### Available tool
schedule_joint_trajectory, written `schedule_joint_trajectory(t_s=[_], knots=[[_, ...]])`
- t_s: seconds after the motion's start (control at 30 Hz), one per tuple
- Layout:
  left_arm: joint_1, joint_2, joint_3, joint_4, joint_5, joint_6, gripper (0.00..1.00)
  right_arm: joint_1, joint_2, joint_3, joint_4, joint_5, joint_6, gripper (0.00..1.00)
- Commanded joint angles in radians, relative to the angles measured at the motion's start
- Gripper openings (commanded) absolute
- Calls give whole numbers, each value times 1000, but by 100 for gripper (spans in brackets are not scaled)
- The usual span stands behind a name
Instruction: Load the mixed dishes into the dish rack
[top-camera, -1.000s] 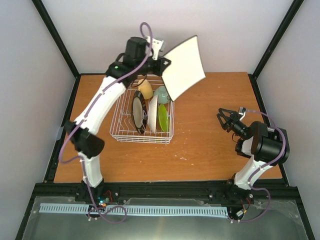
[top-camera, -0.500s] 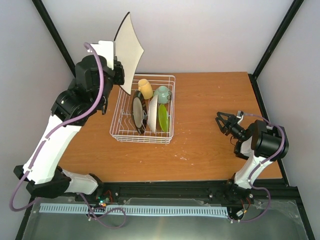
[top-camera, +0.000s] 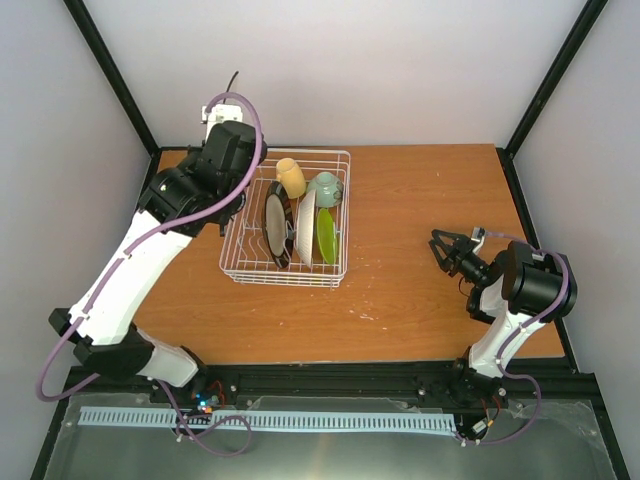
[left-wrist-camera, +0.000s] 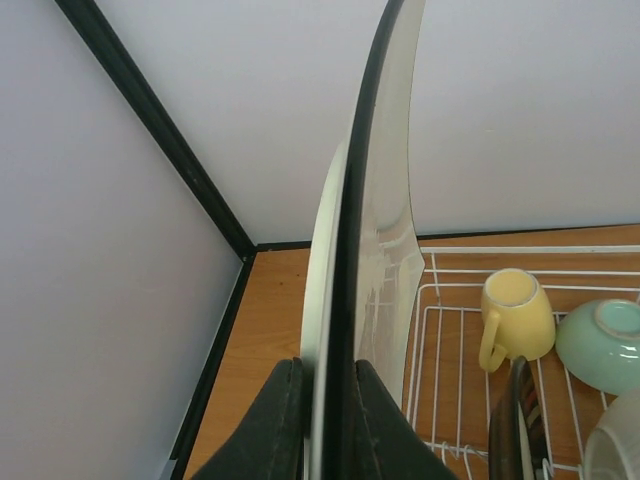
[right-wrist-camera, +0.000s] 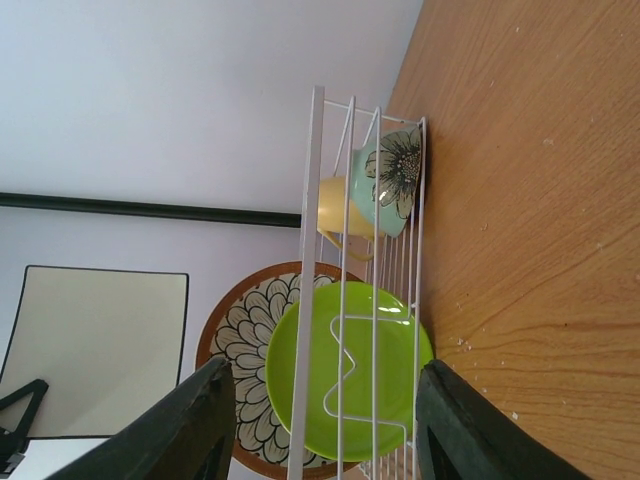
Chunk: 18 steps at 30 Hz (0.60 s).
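The cream plate, held upright high above the dish rack's left side, will be let go by my left gripper between the flower-patterned plate and the dish rack's nearby side wires (top-camera: 248, 222).
My left gripper (top-camera: 228, 100) is shut on a square cream plate with a dark edge (left-wrist-camera: 392, 200), held upright high in the air above the left side of the white wire dish rack (top-camera: 240, 262). From above the plate (top-camera: 233, 80) shows only as a thin dark line. The rack holds a yellow-tan mug (top-camera: 291, 177), a grey-green cup (top-camera: 324, 188), a flower-patterned plate (top-camera: 276, 230), a white plate (top-camera: 305, 228) and a lime-green plate (top-camera: 326, 236), the plates on edge. My right gripper (top-camera: 447, 250) is open and empty, low over the table right of the rack.
The right wrist view looks through the rack's side wires (right-wrist-camera: 316, 200) at the lime-green plate (right-wrist-camera: 355, 350), the patterned plate (right-wrist-camera: 235, 340) and the held cream plate (right-wrist-camera: 95, 340) beyond. Black frame posts and white walls close in the table's back and sides.
My left arm has swung the cream plate from above the rack's right back corner over to high above the rack's left side and turned it edge-on. The right arm has barely moved.
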Motion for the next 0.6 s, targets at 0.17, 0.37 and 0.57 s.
schedule_joint_trajectory(t_s=[0.17, 0.37, 0.57], knots=[[2, -129, -234, 246, -84, -65, 1, 8, 0, -21, 175, -3, -31, 49], [36, -183, -399, 293, 36, -166, 1, 8, -2, -28, 175, -3, -34, 47], [50, -246, -531, 417, 67, -147, 1, 8, -7, -36, 175, -3, -40, 45]])
